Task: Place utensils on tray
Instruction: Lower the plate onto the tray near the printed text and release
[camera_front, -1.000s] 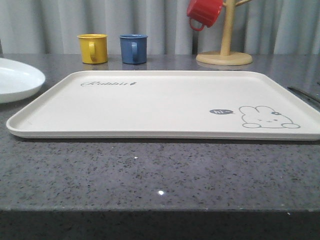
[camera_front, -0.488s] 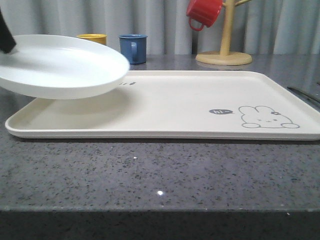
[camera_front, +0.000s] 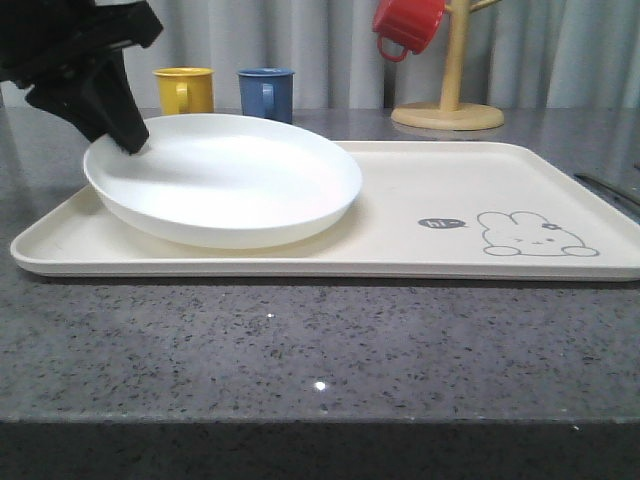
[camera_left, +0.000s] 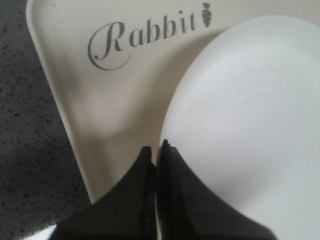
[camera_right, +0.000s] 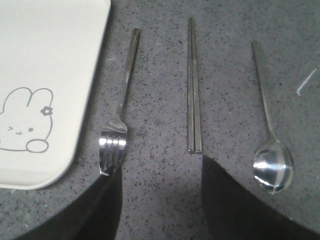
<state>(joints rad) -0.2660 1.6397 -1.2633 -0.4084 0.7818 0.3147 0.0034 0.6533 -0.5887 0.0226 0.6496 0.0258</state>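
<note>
Next, I should close my right gripper on the middle of the handle (camera_front: 625, 196) (camera_right: 127, 77) of the fork, which is the utensil nearest to the cream tray.
The round white plate (camera_front: 225, 180) sits low over the left half of the cream tray (camera_front: 480, 170); I cannot tell whether it rests fully on it. My left gripper (camera_front: 128, 138) is shut on the plate's left rim. In the left wrist view its black fingers (camera_left: 172, 190) pinch the plate (camera_left: 250, 115) edge above the tray (camera_left: 100, 110). On the grey counter to the right of the tray (camera_right: 45, 60) lie the fork (camera_right: 120, 110), the chopsticks (camera_right: 193, 95) and the spoon (camera_right: 270, 150), side by side. My right gripper (camera_right: 160, 180) hovers open above them, holding nothing.
A yellow mug (camera_front: 185, 96) and a blue mug (camera_front: 267, 97) stand behind the tray. A red mug (camera_front: 408, 24) hangs on a wooden mug tree (camera_front: 449, 112) at the back right. A thin utensil handle (camera_front: 610, 188) shows beside the tray's right edge.
The plate was lifted from the counter at the far left, carried right and lowered over the tray's left half. My left gripper came into the front view with it.
</note>
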